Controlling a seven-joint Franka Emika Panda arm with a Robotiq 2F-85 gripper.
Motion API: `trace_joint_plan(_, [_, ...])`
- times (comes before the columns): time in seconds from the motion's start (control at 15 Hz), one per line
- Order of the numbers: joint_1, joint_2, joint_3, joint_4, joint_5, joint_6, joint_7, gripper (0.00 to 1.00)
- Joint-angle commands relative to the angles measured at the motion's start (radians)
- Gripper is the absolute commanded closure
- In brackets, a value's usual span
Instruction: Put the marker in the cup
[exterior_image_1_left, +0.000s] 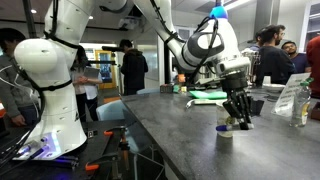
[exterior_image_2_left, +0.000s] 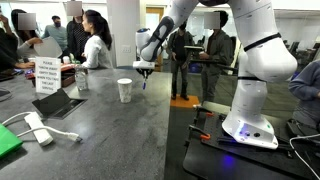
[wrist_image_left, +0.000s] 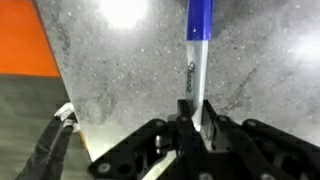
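Observation:
The gripper should release the marker inside the white paper cup (exterior_image_1_left: 226, 119) standing upright on the grey counter.
My gripper (wrist_image_left: 197, 112) is shut on the marker (wrist_image_left: 198, 55), a slim white barrel with a blue cap that points away from the jaws over the grey speckled counter. In an exterior view the gripper (exterior_image_2_left: 146, 72) hangs above the counter just beside the cup (exterior_image_2_left: 124, 90), a white paper cup standing upright, with the marker (exterior_image_2_left: 145, 81) pointing down. In an exterior view the gripper (exterior_image_1_left: 238, 110) is above and slightly beyond the cup (exterior_image_1_left: 225, 137). The cup does not show in the wrist view.
The dark grey counter (exterior_image_2_left: 100, 130) holds a sign card (exterior_image_2_left: 46, 76), a tablet (exterior_image_2_left: 58, 103), a white cable and plug (exterior_image_2_left: 38, 128) and a green item (exterior_image_1_left: 208, 96). The counter edge (wrist_image_left: 65, 90) shows beside an orange floor patch. People stand behind.

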Motion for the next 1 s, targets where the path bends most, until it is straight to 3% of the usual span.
trace_joint_plan(0.0, [0.062, -0.038, -0.054, 0.014, -0.183, -0.002, 0.156, 0.96])
trace_joint_plan(0.4, [0.106, -0.064, -0.039, 0.102, -0.518, -0.037, 0.421, 0.96])
trace_joint_plan(0.93, [0.052, -0.075, 0.145, 0.151, -0.743, -0.111, 0.56, 0.96])
